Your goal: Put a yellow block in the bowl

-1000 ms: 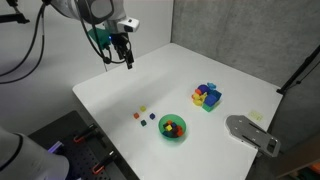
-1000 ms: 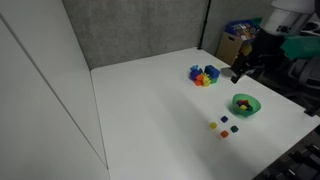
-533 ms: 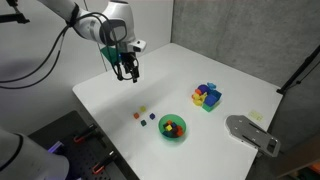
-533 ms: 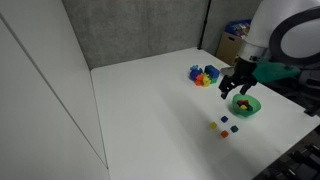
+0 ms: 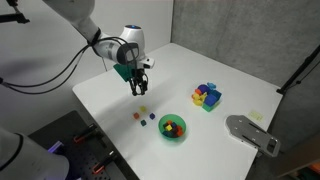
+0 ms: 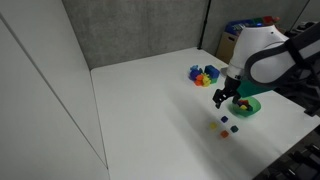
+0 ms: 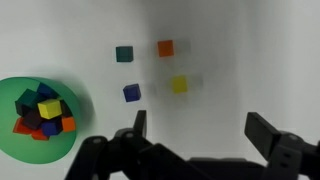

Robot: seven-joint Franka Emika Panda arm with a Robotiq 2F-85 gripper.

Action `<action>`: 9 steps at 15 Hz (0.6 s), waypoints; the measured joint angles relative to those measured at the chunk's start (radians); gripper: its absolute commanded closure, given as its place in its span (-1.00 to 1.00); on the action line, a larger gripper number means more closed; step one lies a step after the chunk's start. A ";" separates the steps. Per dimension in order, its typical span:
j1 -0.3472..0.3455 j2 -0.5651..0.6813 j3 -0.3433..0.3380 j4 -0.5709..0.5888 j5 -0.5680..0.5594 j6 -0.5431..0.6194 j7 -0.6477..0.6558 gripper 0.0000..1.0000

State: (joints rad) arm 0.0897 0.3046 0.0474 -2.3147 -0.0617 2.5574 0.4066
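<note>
Next, my gripper closes on the loose yellow block [image 7: 179,84] next to the orange block, gripping its side that faces the blue block and the opposite side.
In the wrist view a small yellow block [image 7: 178,85] lies on the white table beside a blue block [image 7: 131,92], a teal block [image 7: 124,54] and an orange block [image 7: 165,48]. The green bowl [image 7: 8,108] at the left holds several coloured blocks. My gripper [image 7: 200,130] is open and empty, hovering above the table just short of the yellow block. In both exterior views the gripper [image 5: 137,88] [image 6: 218,100] hangs over the loose blocks [image 5: 146,114] [image 6: 222,125], next to the bowl [image 5: 163,132] [image 6: 254,107].
A pile of coloured blocks [image 5: 207,96] [image 6: 204,75] sits further back on the table. A grey device [image 5: 250,132] lies at one table corner. The table edge runs well clear of the bowl.
The gripper has moved down from high above the table toward the loose blocks. The blocks and the bowl have not moved.
</note>
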 measured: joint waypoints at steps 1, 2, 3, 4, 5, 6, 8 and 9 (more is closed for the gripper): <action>0.009 0.024 -0.013 0.005 -0.020 0.013 0.000 -1.00; 0.021 0.047 -0.027 0.010 -0.040 0.025 0.000 -1.00; 0.033 0.070 -0.042 0.012 -0.062 0.041 0.000 -1.00; 0.045 0.092 -0.056 0.015 -0.078 0.056 0.000 -1.00; 0.056 0.113 -0.068 0.017 -0.092 0.068 0.000 -1.00; 0.066 0.136 -0.079 0.021 -0.102 0.081 0.000 -1.00; 0.085 0.180 -0.099 0.029 -0.115 0.106 -0.001 -1.00; 0.094 0.204 -0.107 0.037 -0.116 0.116 -0.001 -1.00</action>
State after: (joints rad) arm 0.1838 0.5083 -0.0597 -2.2782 -0.1773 2.6737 0.4051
